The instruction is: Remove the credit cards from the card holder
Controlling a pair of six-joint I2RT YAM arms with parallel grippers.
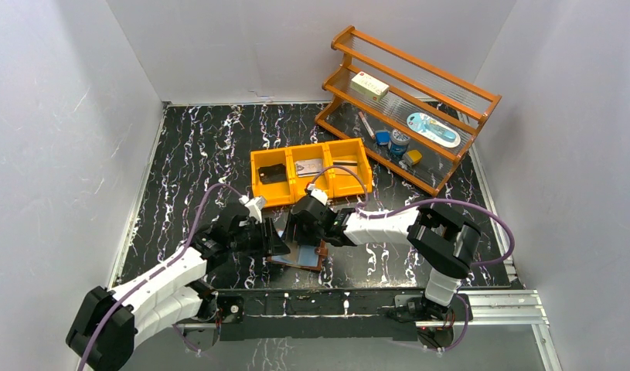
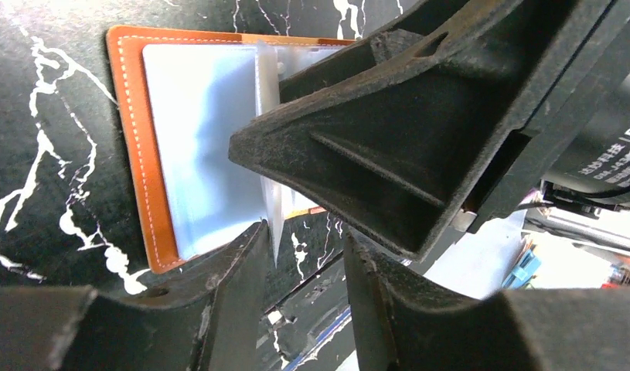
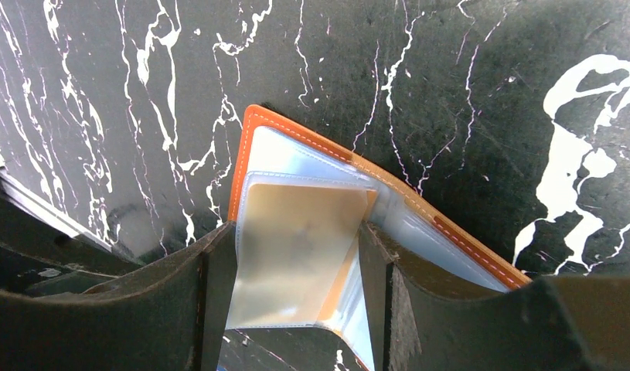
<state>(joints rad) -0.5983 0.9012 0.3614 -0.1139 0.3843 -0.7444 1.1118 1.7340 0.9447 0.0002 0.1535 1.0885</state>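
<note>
My left gripper will pinch the credit card's edge [image 3: 341, 282] by the sleeve's fold after my right gripper presses the sleeve flat, because the sleeve stands upright around the credit card.
The brown card holder [image 1: 300, 259] lies open on the black marble table, between both grippers. Its pale blue sleeves [image 2: 203, 139] face up inside the orange-brown leather edge [image 3: 250, 124]. One sleeve stands raised with a tan credit card [image 3: 296, 232] inside. My right gripper [image 1: 302, 232] [image 3: 300, 267] is open at that sleeve, its left finger against the free edge. My left gripper [image 1: 277, 241] [image 2: 304, 286] is open beside it. The raised sleeve's lower tip [image 2: 274, 239] sits just at its left finger, and the rest of the gap holds nothing.
An orange three-compartment bin [image 1: 253, 166] stands just behind the holder, with a dark card [image 1: 273, 173] and a silvery card [image 1: 308, 167] in it. A wooden rack [image 1: 420, 69] with small items fills the back right. White walls close in both sides.
</note>
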